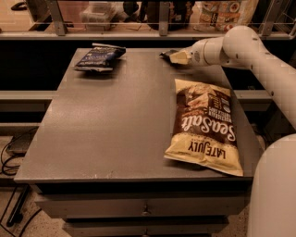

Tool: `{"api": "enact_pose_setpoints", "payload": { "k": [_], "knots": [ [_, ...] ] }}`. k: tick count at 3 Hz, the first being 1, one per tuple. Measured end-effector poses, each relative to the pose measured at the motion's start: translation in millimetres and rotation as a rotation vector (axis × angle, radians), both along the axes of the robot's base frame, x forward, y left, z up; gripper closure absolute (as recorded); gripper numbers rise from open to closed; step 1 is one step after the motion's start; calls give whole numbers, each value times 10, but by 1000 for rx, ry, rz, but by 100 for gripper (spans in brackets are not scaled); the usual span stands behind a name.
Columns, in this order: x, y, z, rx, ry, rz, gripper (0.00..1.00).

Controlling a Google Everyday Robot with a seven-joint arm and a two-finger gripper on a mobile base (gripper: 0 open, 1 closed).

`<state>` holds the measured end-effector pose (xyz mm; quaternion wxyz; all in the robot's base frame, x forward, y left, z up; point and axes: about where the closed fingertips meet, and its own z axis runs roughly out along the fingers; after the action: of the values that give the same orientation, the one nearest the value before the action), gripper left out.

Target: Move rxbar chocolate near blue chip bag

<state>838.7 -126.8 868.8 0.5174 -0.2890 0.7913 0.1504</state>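
I should release the rxbar chocolate against the side of the blue chip bag [125, 64] facing the white arm.
The blue chip bag [99, 58] lies at the far left corner of the grey table [115, 129]. My gripper [175, 56] is at the far edge of the table, right of centre, reaching in from the right on the white arm [240, 46]. A small dark flat piece, the rxbar chocolate [166, 53], sticks out of the cream fingertips [179, 57] to the left, and the gripper is shut on it. The bar is about a third of the table's width to the right of the blue bag.
A large cream-and-brown Late July Sea Salt bag [203, 125] lies on the right half of the table, below the arm. A shelf rail with jars and packets [222, 14] runs behind the table. Drawers [145, 210] are under the front edge.
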Motion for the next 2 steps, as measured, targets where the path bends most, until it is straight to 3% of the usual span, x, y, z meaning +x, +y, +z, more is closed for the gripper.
{"api": "enact_pose_setpoints", "payload": {
  "k": [2],
  "knots": [
    [-13, 797, 236, 2, -19, 203, 100]
  ]
}}
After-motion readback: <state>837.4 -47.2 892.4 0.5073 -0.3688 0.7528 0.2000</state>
